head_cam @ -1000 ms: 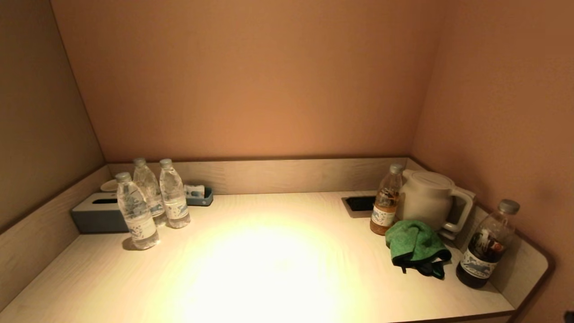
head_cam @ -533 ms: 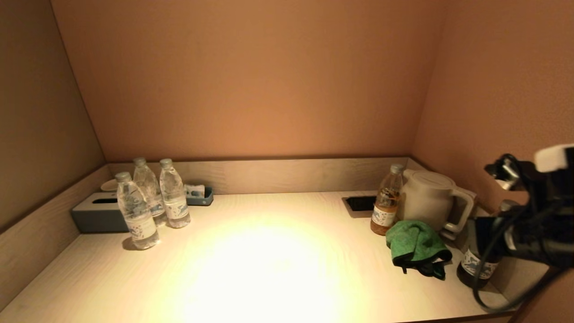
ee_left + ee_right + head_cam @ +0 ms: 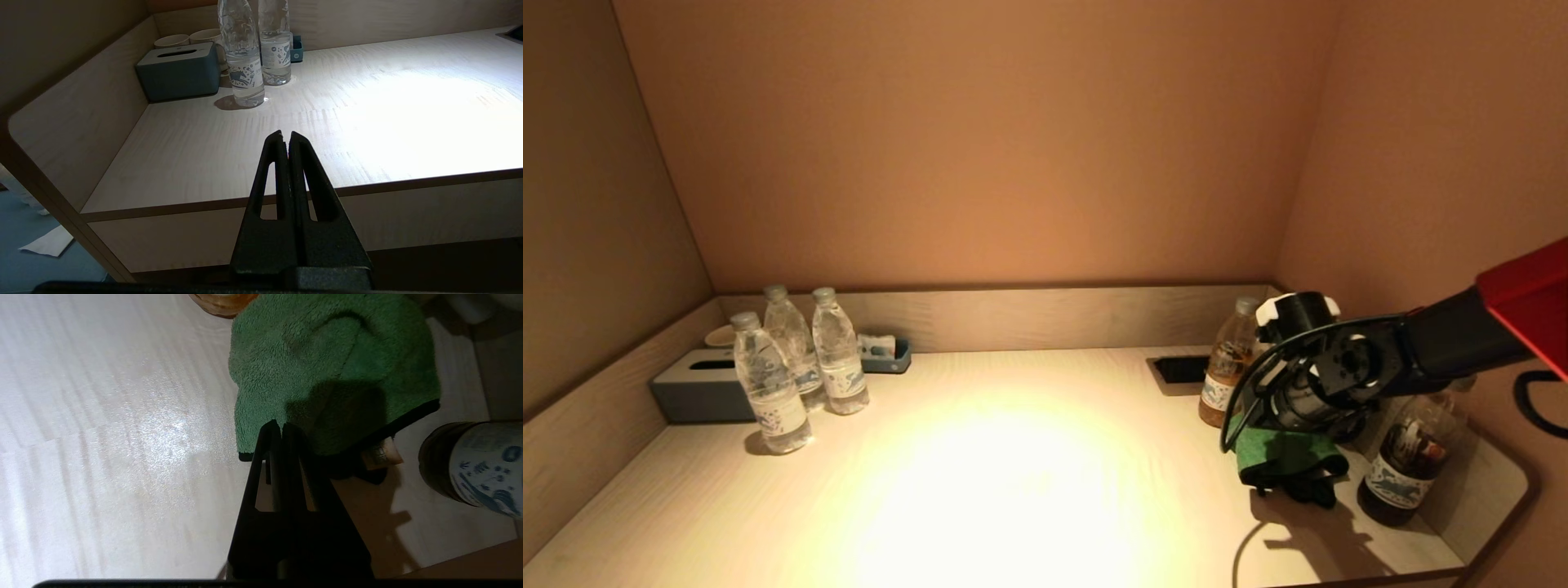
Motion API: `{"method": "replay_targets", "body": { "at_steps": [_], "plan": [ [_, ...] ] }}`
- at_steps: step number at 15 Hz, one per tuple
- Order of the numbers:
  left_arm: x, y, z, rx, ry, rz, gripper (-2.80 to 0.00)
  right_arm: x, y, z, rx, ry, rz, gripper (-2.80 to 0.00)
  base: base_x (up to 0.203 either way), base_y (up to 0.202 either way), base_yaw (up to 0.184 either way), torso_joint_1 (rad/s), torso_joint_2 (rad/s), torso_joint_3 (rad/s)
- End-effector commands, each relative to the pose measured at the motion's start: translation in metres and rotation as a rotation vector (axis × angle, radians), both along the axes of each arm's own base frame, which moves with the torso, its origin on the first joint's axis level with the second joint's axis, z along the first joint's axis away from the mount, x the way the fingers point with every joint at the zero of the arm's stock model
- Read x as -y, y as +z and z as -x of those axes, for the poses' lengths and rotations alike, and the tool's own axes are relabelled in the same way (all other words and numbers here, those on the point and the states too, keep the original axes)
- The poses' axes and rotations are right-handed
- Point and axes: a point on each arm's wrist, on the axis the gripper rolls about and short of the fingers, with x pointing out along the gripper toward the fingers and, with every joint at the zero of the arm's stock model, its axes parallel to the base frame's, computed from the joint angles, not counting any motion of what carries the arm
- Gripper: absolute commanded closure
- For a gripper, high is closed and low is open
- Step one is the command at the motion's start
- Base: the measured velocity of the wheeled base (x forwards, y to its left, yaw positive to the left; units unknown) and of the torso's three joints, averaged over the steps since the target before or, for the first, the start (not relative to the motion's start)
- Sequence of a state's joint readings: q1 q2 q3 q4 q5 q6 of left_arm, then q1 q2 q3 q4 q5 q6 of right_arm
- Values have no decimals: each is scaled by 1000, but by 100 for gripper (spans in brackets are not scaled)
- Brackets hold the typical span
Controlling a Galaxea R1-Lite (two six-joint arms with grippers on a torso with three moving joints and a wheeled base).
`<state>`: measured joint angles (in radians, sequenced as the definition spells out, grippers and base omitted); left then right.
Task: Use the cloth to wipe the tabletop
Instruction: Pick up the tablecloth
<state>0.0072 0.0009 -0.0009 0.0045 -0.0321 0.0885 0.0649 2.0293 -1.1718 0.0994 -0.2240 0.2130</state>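
Next, I move my right gripper past the black hem and grab the middle of the green cloth (image 3: 1291,450) (image 3: 336,382), between the amber bottle and the dark bottle.
A crumpled green cloth (image 3: 1278,459) with a black hem lies on the pale wooden tabletop (image 3: 1013,490) at the right, between two bottles. My right arm (image 3: 1319,371) reaches in from the right and hangs over it. In the right wrist view my right gripper (image 3: 281,425) is shut and empty, its tips just above the near edge of the cloth (image 3: 327,355). My left gripper (image 3: 285,134) is shut and empty, parked low in front of the table's front left edge.
An amber bottle (image 3: 1227,371) and a dark bottle (image 3: 1409,465) flank the cloth; the white kettle is mostly hidden behind my arm. A recessed socket (image 3: 1176,369) sits behind. Three water bottles (image 3: 768,384), a grey tissue box (image 3: 698,388) and cups (image 3: 171,40) stand at the left.
My right arm has swung in from the right edge of the view to above the cloth. The cloth and bottles have not moved.
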Motion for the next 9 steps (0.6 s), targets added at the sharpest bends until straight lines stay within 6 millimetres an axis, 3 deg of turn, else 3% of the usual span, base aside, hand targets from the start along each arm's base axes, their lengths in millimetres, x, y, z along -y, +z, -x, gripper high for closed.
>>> {"method": "replay_targets", "body": {
  "at_steps": [1,3,9],
  "plan": [
    [0,0,0,0,0,0,0,-2,-34,-11,-78,-32,-5,0,0,0,0,0,0,0],
    [0,0,0,0,0,0,0,0,-41,-14,-89,-39,-5,0,0,0,0,0,0,0],
    [0,0,0,-2,0,0,0,7,-35,-14,-64,-56,-6,0,0,0,0,0,0,0]
  ]
}}
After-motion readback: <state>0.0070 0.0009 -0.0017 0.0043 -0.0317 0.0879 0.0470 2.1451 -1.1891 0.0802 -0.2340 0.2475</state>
